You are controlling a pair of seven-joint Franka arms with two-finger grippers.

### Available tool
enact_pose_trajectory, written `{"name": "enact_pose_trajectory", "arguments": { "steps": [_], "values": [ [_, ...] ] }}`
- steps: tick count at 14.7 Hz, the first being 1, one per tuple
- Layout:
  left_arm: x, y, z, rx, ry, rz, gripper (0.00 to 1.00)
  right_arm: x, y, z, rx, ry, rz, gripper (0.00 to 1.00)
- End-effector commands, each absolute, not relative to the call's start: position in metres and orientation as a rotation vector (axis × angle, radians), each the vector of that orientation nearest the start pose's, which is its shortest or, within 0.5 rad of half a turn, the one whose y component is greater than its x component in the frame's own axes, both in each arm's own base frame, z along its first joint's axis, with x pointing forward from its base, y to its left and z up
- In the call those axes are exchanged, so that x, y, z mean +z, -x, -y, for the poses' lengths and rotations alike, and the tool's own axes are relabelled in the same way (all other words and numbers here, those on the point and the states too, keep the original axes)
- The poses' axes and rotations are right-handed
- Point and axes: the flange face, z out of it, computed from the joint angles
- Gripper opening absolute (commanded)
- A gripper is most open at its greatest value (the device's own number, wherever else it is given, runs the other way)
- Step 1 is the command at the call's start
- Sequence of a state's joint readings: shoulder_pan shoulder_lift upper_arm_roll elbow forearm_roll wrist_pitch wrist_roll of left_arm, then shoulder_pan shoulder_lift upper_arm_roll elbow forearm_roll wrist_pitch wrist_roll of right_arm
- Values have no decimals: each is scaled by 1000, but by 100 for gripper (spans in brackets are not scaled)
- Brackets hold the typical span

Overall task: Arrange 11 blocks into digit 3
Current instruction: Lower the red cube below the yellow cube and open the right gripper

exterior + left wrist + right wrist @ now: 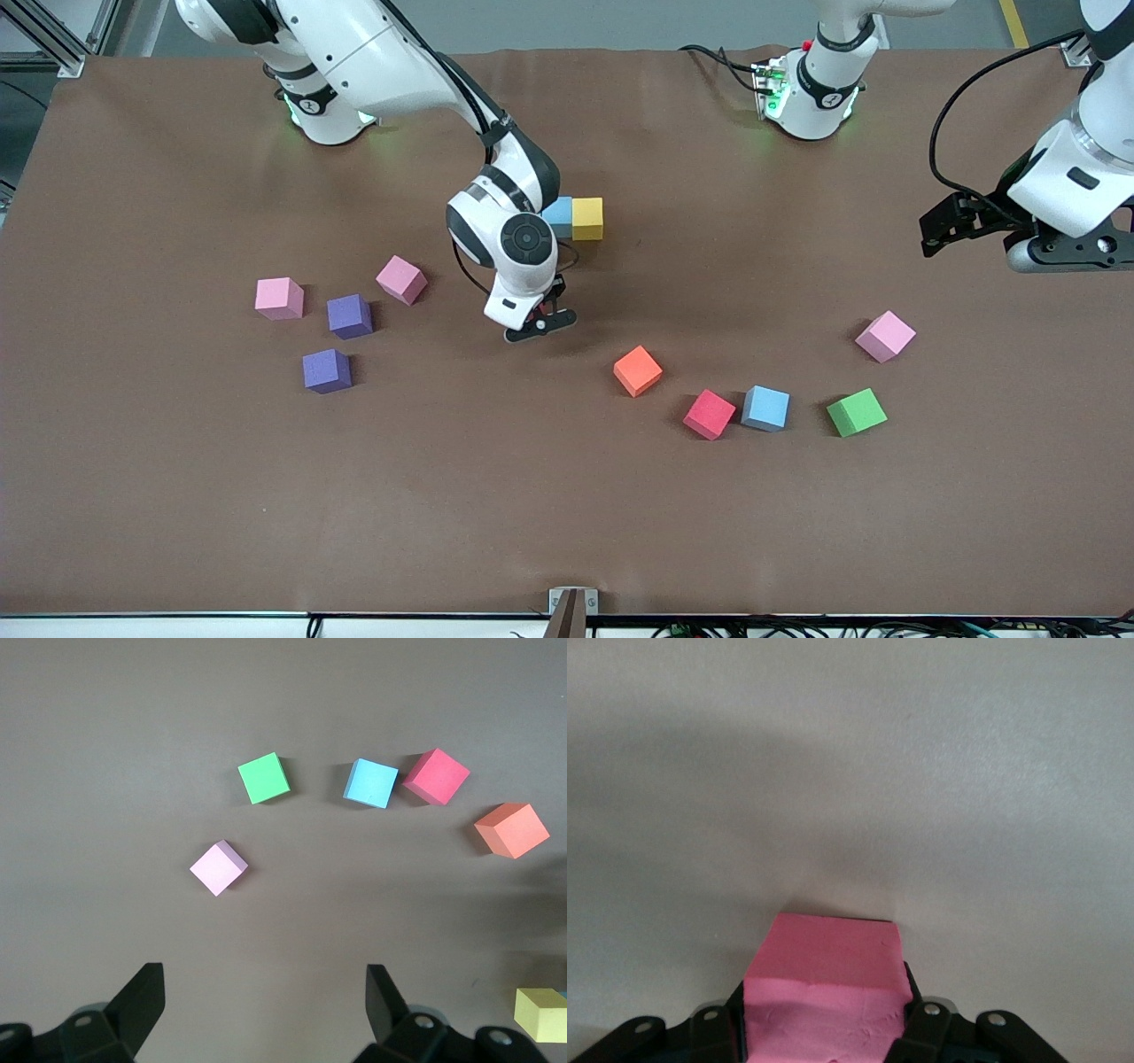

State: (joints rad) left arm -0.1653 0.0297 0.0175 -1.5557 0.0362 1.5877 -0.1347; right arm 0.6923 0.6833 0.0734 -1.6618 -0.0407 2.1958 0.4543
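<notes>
My right gripper needs to set the red block down a little closer to the camera than the light blue block (531, 275) beside the yellow block.
My right gripper (540, 323) is shut on a red block (828, 992), low over the table's middle. Just beside it, toward the robots' bases, a light blue block (558, 215) and a yellow block (586, 219) touch side by side. Loose blocks lie nearer the camera: orange (637, 370), red (709, 414), light blue (765, 408) and green (856, 412). Two purple blocks (349, 316) (326, 370) sit toward the right arm's end. My left gripper (955, 226) hangs open and holds nothing over the left arm's end; its wrist view shows the green block (264, 778) and the orange block (512, 829).
Three pink cubes lie about: two (279, 298) (401, 279) beside the purple blocks, one (884, 336) close to the green block. A small metal bracket (572, 604) sits at the table's edge nearest the camera.
</notes>
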Motion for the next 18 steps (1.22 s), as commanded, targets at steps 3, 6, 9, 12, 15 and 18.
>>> {"name": "enact_pose_trajectory", "arguments": {
  "steps": [3,6,9,12,15,18],
  "values": [
    [620,-563,81,-27,3120,-20,100,181,-452,-455,207,3126,528,39],
    [620,-563,78,-26,3121,-17,100,181,-446,-454,205,3123,536,39],
    [620,-563,76,-26,3121,-17,100,184,-437,-451,212,3126,549,40],
    [620,-563,76,-26,3121,-17,100,186,-433,-447,223,3127,542,40],
    [620,-563,76,-26,3121,-17,100,187,-429,-446,229,3127,543,40],
    [620,-563,76,-26,3121,-15,100,190,-424,-444,235,3119,524,40]
  ]
}}
